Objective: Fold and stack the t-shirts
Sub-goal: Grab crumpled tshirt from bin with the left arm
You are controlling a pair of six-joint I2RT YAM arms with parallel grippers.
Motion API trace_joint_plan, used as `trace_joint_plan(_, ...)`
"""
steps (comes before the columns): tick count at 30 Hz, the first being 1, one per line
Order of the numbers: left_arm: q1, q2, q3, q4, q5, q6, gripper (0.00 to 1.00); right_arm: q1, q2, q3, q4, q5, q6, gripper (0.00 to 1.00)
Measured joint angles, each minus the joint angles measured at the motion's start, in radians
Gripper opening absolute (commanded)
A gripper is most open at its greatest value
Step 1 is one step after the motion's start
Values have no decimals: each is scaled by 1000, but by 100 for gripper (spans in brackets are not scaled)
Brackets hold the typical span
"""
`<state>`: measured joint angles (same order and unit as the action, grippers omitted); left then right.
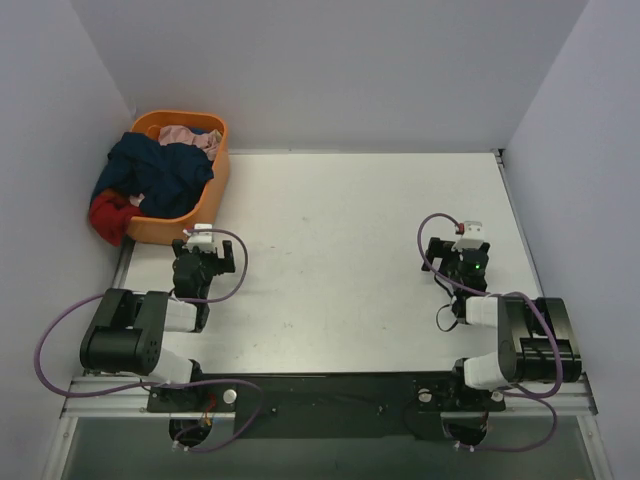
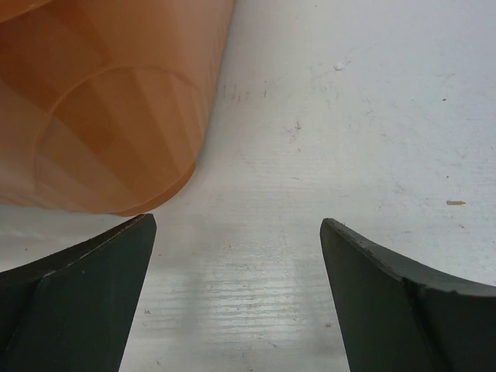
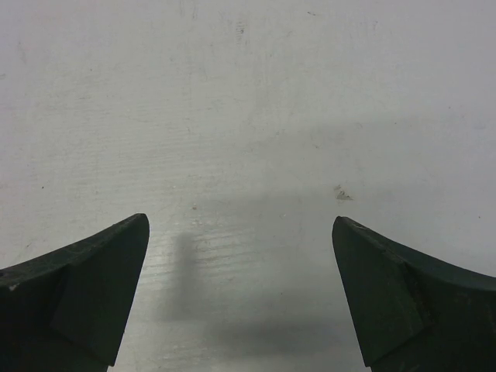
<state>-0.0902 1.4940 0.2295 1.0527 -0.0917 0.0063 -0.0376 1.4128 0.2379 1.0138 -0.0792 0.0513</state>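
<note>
The robot's left gripper will next move to the crumpled top (image 1: 178, 180) of the dark blue t-shirt in the orange basket and close there.
Several crumpled t-shirts lie heaped in an orange basket (image 1: 213, 190) at the table's far left: a dark blue one (image 1: 160, 170), a red one (image 1: 108, 213) and a pink one (image 1: 190, 135). My left gripper (image 1: 203, 240) is open and empty just in front of the basket. In the left wrist view (image 2: 236, 232) the basket's orange wall (image 2: 108, 101) fills the upper left. My right gripper (image 1: 468, 235) is open and empty over bare table at the right; its wrist view (image 3: 240, 229) shows only the tabletop.
The white table (image 1: 340, 230) is enclosed by grey walls at the back and both sides. The basket sits against the left wall. Purple cables loop around both arm bases at the near edge.
</note>
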Motion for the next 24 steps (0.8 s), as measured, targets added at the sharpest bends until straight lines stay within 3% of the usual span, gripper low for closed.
trace_joint_plan(4, 0, 0, 0, 0, 0, 0, 100, 0, -47, 6, -64, -7, -1, 100)
trace_joint_plan(9, 2, -25, -3, -8, 62, 17, 100, 0, -265, 110, -292, -49, 20, 100)
trace_joint_plan(14, -2, -304, -56, -77, 294, 111, 100, 0, -451, 242, -451, -157, 74, 98)
trace_joint_plan(20, -18, -801, -29, -489, 486, 227, 100, 33, -555, 392, -646, -308, 134, 95)
trace_joint_plan(24, -25, -954, 132, -782, 556, 278, 100, 98, -562, 525, -795, -386, 150, 95)
